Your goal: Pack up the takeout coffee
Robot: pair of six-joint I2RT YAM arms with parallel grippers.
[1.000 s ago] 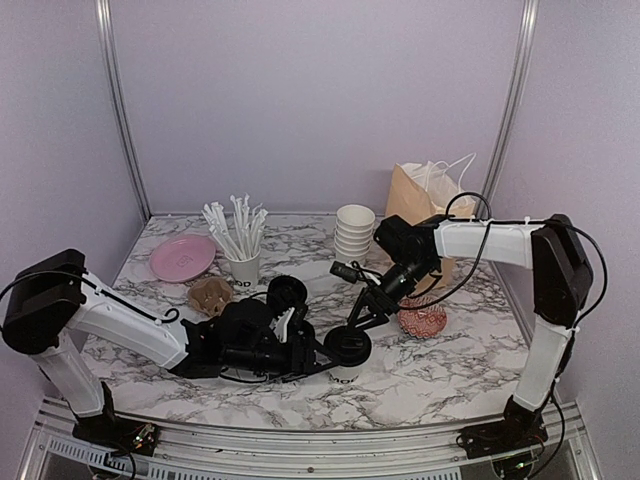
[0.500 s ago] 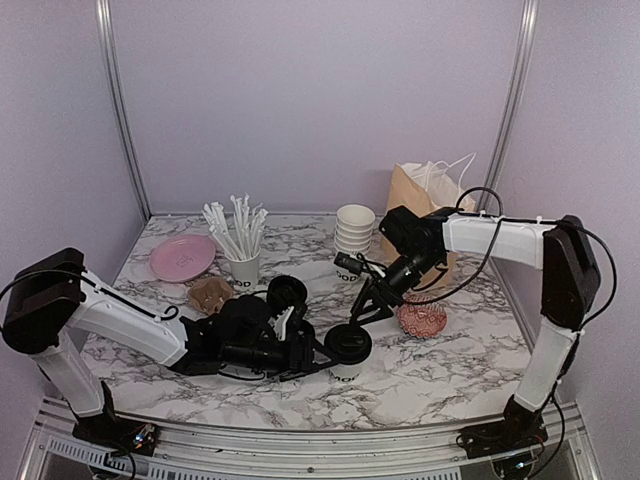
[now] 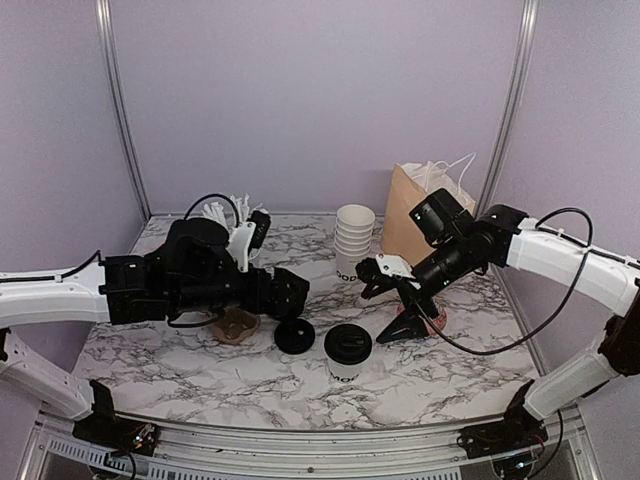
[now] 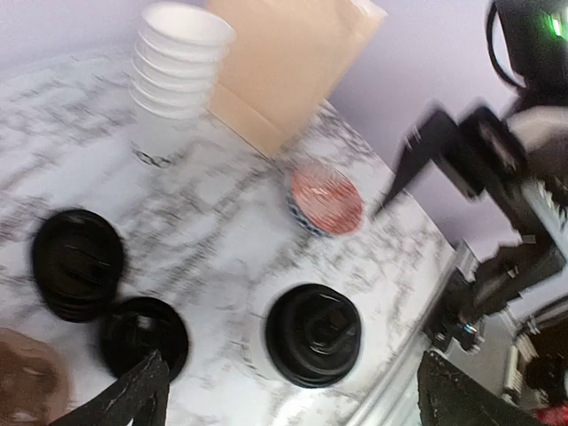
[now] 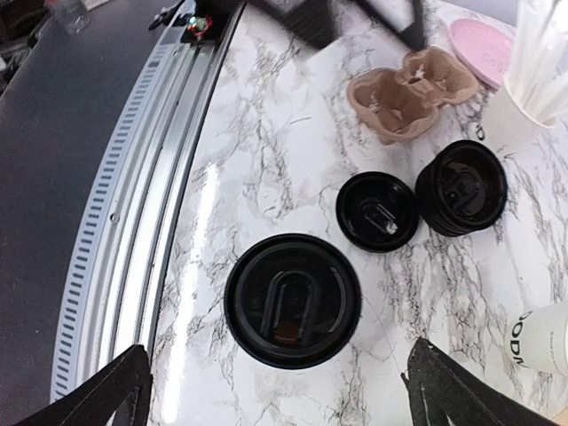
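Next, my right gripper closes around the black lid's edge (image 3: 354,362) (image 5: 232,326) at the top of the takeout coffee cup that stands near the front of the table.
One takeout coffee cup (image 3: 348,350) with a black lid stands alone near the table's front middle. It shows from above in the left wrist view (image 4: 313,335) and the right wrist view (image 5: 293,300). My left gripper (image 3: 289,293) hangs above and to its left, open (image 4: 295,401), holding nothing. On the cup's right and higher up, my right gripper (image 3: 390,303) is open too (image 5: 280,389), and the cup lies between its fingertips in the wrist view without touching them. The brown bag (image 3: 413,208) stands at the back right.
A loose black lid (image 3: 294,335) lies left of the cup, and a stack of lids (image 5: 461,186) beside it. A cardboard carrier (image 3: 236,324), a red bowl (image 3: 426,320), a stack of lidless cups (image 3: 353,238), a cup of straws (image 5: 531,78) and a pink plate (image 5: 480,40) are around.
Both grippers opened wider and lifted away from the lidded cup. The left arm rose and drew back left; the right arm pulled back to the right. The cup stays where it was.
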